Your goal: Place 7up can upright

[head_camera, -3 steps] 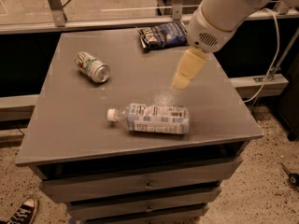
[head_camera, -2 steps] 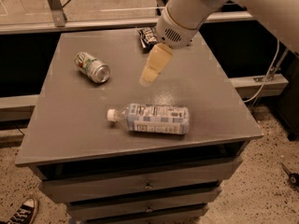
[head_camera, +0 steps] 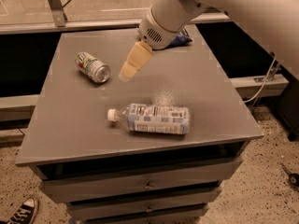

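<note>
The robot's gripper needs to close on the far end [head_camera: 85, 60] of the 7up can, opposite the silver end that faces the front of the cabinet top.
The 7up can [head_camera: 92, 67] lies on its side at the far left of the grey cabinet top [head_camera: 201, 92], its silver end facing front right. My gripper [head_camera: 127, 73] hangs above the top just right of the can, a short gap away, with its cream-coloured fingers pointing down and left. It holds nothing that I can see.
A clear plastic bottle [head_camera: 152, 118] with a white cap lies on its side near the front middle. A dark blue snack bag [head_camera: 181, 38] lies at the back, mostly hidden by my arm. Drawers sit below the top's front edge. A shoe [head_camera: 21, 213] shows on the floor at bottom left.
My arm and gripper have swung left across the top, from above the right side to just beside the can. The can and the bottle have not moved.
</note>
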You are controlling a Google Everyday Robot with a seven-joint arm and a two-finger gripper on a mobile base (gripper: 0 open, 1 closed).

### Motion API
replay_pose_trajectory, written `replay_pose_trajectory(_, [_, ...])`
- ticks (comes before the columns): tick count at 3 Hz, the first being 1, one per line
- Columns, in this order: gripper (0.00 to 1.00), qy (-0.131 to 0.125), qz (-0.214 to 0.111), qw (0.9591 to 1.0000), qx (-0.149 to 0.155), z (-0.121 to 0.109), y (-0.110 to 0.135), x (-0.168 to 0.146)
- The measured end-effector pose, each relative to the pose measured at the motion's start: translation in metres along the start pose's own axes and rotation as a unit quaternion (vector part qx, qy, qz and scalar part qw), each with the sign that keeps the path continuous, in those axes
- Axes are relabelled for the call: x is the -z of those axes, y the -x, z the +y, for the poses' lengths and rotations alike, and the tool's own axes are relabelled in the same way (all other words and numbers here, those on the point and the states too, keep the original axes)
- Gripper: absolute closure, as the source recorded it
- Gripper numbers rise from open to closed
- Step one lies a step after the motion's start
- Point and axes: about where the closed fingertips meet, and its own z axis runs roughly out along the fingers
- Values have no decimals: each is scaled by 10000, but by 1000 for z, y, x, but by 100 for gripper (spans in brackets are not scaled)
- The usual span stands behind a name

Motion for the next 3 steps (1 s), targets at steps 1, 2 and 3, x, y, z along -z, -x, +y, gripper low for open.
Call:
replay_pose_trajectory(1, [0,363,-516,9973,-366,-1,60,-56])
replay_pose_trajectory(2, [0,562,-687,9939,-653,-1,101,-100])
replay_pose_trajectory(3, [0,509,-405,9934,-949,-13,110,-137])
